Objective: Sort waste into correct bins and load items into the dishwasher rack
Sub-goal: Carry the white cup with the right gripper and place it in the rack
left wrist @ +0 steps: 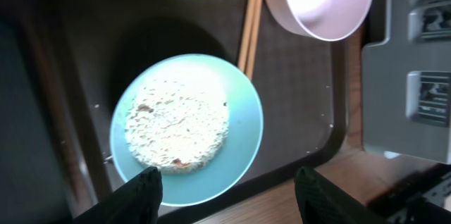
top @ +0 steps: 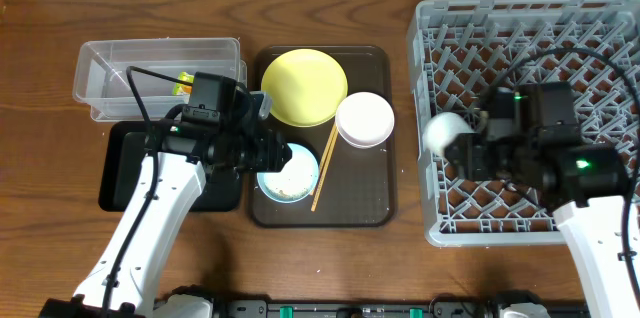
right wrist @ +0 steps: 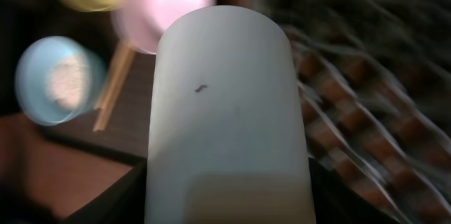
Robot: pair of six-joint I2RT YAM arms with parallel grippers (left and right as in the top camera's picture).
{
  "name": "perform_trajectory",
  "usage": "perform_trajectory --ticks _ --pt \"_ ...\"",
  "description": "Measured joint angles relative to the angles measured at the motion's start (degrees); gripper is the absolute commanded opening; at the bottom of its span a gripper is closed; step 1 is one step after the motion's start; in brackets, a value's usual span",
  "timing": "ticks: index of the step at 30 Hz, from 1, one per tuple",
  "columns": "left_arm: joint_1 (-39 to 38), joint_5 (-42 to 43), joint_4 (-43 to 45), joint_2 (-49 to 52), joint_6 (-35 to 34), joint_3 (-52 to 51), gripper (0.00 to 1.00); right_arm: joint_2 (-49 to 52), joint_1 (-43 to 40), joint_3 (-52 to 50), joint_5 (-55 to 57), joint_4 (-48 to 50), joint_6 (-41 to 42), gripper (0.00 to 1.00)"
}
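The small white cup will be set down by my right gripper among the pegs (top: 520,185) that stand near the near edge of the grey dishwasher rack.
My right gripper (right wrist: 227,203) is shut on the small white cup (right wrist: 224,104), held over the left part of the grey dishwasher rack (top: 520,18); the cup also shows in the overhead view (top: 441,131). My left gripper (left wrist: 227,199) is open above the near edge of the light-blue bowl (left wrist: 243,153), which holds a heap of rice (left wrist: 176,122). The bowl (top: 303,180) sits on the brown tray next to the chopsticks (top: 322,173), the white bowl (top: 365,120) and the yellow plate (top: 304,86). The green-and-orange wrapper (top: 184,83) lies in the clear tub (top: 120,68). The black tray (top: 122,173) is below it.
The brown serving tray (top: 370,208) lies in the middle of the wooden table, between the bins and the rack. Cables run over the rack near my right arm.
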Motion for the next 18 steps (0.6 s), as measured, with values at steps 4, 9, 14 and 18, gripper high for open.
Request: perform_trajectory --ticks 4,9,14,18 --pt "0.00 -1.05 -0.02 -0.02 0.00 0.00 0.63 0.20 -5.92 3.54 3.72 -4.96 1.97 0.01" --pt "0.00 -1.57 -0.02 -0.02 0.00 -0.02 0.63 0.55 -13.29 6.34 10.49 -9.42 2.95 0.01" --pt "0.00 -1.92 -0.02 -0.02 0.00 0.00 0.63 4.81 -19.28 6.51 14.91 -11.82 3.41 0.01" --pt "0.00 -1.95 -0.04 -0.02 0.00 0.00 0.63 9.53 -20.59 6.51 16.06 -12.70 3.41 0.01"
